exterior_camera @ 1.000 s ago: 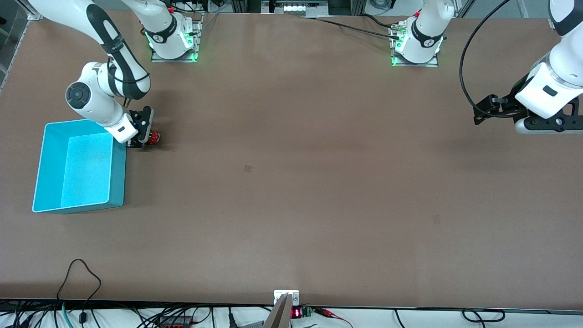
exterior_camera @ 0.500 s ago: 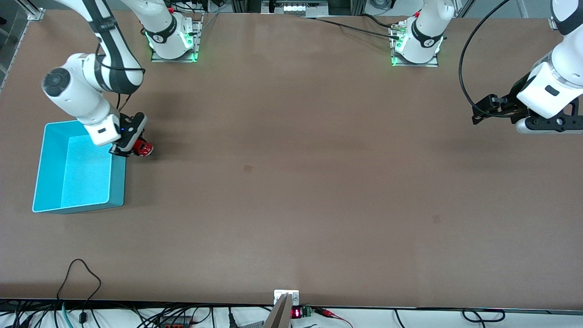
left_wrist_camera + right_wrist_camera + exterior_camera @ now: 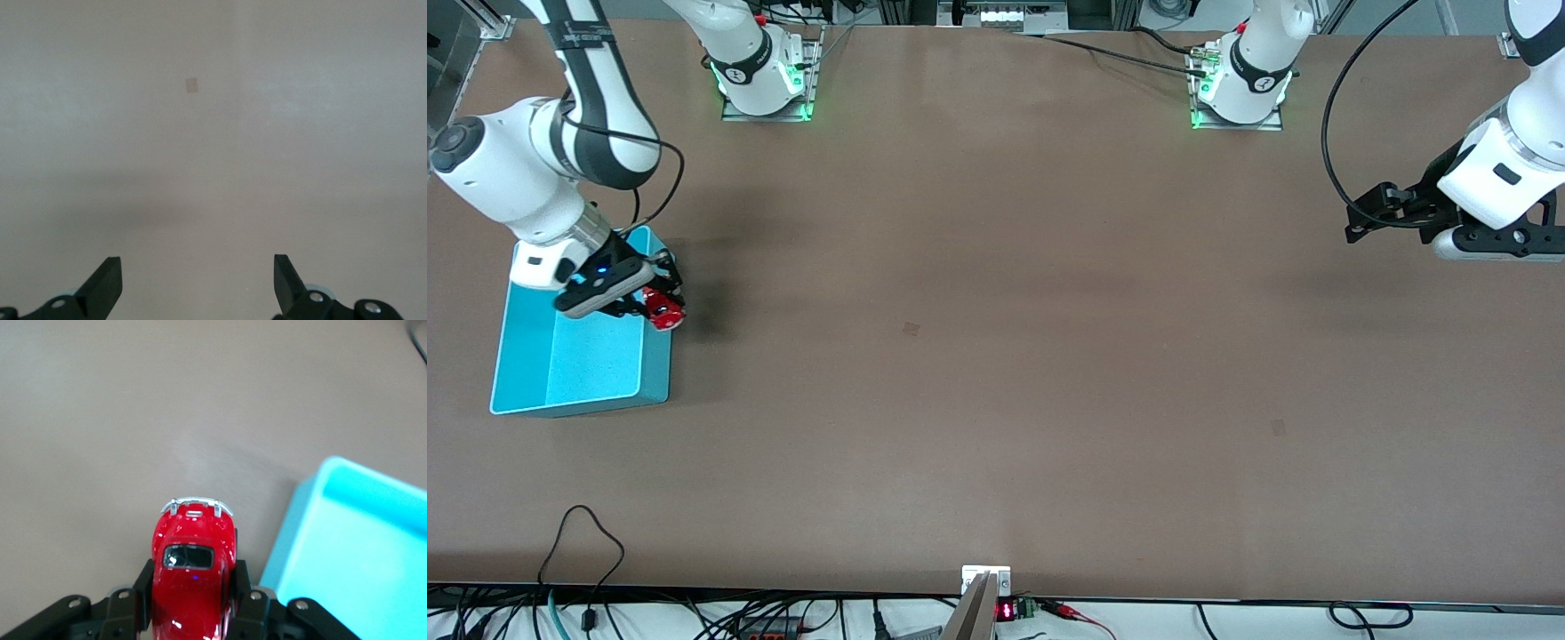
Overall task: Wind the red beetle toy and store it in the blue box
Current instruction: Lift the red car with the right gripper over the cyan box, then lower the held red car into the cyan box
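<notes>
The red beetle toy, now held beside the blue box, will be let go by my right gripper on the blue box's bottom (image 3: 609,308), about midway between the side of the box that faces the middle of the table and the side opposite it.
My right gripper (image 3: 656,307) is shut on the red beetle toy (image 3: 663,311), a tiny glossy red car, held in the air over the rim of the blue box (image 3: 523,366) on the side toward the table's middle. In the right wrist view the red beetle toy (image 3: 193,570) sits clamped between both black fingers (image 3: 142,587), silver bumper pointing away from the wrist, with the blue box (image 3: 360,547) beside it. The box's inside looks bare where it shows. My left gripper (image 3: 1356,227) waits open in the air over the left arm's end of the table; the left gripper (image 3: 198,280) has nothing between its fingers.
Brown tabletop (image 3: 996,356) fills most of the view. The two arm bases (image 3: 763,80) stand along the edge farthest from the front camera. Cables (image 3: 587,533) and a small device (image 3: 985,596) lie at the near edge. A small faint patch marks the surface near the table's middle.
My right arm has lifted the red beetle toy off the table and carried it toward the front camera, to over the blue box's rim. The left arm has barely moved.
</notes>
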Tool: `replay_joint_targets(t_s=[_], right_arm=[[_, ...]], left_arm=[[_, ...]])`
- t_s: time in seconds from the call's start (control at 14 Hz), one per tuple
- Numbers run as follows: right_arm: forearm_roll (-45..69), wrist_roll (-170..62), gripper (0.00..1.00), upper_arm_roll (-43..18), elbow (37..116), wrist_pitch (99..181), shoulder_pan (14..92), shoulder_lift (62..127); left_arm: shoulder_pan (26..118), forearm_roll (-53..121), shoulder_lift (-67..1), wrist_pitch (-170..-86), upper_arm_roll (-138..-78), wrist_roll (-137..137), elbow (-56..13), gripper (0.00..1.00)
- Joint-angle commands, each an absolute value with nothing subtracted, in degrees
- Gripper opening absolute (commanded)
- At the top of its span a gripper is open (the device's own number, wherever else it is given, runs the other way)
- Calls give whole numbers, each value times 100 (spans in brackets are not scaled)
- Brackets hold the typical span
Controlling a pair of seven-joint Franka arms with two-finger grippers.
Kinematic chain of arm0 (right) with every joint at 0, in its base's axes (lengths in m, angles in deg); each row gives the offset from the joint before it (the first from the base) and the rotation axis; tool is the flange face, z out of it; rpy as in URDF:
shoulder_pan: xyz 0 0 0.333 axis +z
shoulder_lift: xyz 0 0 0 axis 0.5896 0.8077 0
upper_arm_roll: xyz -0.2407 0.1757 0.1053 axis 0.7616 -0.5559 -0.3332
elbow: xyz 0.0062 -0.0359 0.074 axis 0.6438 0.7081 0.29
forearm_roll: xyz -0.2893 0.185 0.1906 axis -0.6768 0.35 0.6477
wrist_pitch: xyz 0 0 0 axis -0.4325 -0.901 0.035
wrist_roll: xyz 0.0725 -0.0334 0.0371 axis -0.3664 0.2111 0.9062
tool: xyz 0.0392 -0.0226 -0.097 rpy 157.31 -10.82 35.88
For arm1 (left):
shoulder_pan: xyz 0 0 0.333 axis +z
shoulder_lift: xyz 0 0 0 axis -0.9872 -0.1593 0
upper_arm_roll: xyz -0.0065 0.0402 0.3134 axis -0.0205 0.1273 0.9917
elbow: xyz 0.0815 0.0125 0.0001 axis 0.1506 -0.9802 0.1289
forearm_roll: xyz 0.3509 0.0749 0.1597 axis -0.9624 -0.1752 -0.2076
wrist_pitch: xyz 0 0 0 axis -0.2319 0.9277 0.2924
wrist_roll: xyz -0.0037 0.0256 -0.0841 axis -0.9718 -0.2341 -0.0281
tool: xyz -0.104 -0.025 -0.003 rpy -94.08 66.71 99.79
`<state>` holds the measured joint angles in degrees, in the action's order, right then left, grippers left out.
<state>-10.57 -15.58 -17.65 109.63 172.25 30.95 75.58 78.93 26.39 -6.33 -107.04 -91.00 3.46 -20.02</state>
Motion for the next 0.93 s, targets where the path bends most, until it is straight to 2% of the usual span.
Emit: replay_joint_targets(t_s=[0.0, 0.36, 0.86], right_arm=[[-963, -2127, 21, -1800, 10436, 16776, 2594, 7923], [-1006, -2331, 21, -1792, 9618, 16230, 1637, 8678], [-1410, -2357, 21, -1792, 9494, 16405, 1310, 9689]], left_arm=[[7829, 2514, -670, -10709, -9063, 544, -1888, 100], [7820, 2505, -670, -10700, -9063, 535, -1880, 100], [7811, 2426, -670, -10709, -9071, 553, -1880, 100]])
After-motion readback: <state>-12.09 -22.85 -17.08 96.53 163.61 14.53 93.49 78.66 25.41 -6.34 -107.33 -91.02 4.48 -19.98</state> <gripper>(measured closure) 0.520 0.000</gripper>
